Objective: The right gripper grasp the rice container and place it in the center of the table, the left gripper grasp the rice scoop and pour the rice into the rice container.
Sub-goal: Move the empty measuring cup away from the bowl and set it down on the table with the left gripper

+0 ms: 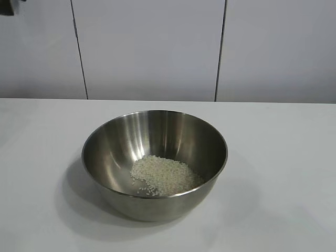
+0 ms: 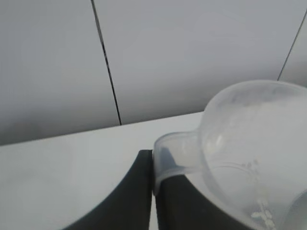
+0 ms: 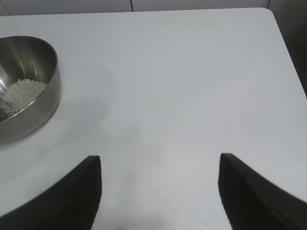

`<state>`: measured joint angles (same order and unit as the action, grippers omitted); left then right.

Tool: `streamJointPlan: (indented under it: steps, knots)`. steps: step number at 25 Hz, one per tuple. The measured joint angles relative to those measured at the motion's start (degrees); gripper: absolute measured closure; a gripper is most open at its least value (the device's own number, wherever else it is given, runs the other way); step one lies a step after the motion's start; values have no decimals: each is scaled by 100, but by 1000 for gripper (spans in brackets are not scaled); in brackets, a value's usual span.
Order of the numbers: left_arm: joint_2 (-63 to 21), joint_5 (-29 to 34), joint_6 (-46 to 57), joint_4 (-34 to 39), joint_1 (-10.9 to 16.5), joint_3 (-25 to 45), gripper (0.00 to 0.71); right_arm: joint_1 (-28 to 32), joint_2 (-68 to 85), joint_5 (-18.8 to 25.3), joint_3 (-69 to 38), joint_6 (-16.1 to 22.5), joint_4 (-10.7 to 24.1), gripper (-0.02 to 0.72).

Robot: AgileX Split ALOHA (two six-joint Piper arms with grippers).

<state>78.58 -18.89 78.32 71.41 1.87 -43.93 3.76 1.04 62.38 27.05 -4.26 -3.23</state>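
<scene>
Next, my left gripper releases the rice scoop on the white table [image 1: 31,193] next to the darker shadow of the rice container.
The rice container [image 1: 154,163], a shiny steel bowl, stands in the middle of the white table [image 1: 283,157]. A loose pile of white rice [image 1: 165,176] lies in its bottom. In the left wrist view my left gripper [image 2: 153,160] is shut on the handle tab of the clear plastic rice scoop [image 2: 249,153]; a few grains cling inside the scoop. The right wrist view shows my right gripper [image 3: 160,165] open over bare table, with the rice container [image 3: 26,86] off to one side and apart from it. Only a small dark part of my left gripper shows in the exterior view, at the top left corner.
Grey wall panels with dark seams [image 1: 79,50] stand behind the table. The table's far edge and corner [image 3: 268,14] show in the right wrist view, with a dark drop beyond.
</scene>
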Motion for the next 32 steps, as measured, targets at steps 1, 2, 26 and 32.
streamJointPlan:
  steps: [1, 2, 26, 32]
  knots:
    - [0, -198, -316, -221, 24, 42, 704, 0, 0, 0, 0, 0, 0, 231]
    - [0, -397, -705, -415, 25, 84, 704, 0, 0, 0, 0, 0, 0, 231]
    - [463, -2941, -7170, -4740, 25, 2775, 704, 0, 0, -17, 0, 0, 0, 231]
    - [1966, -4186, -7354, -5063, 25, 2775, 704, 0, 0, -17, 0, 0, 0, 231]
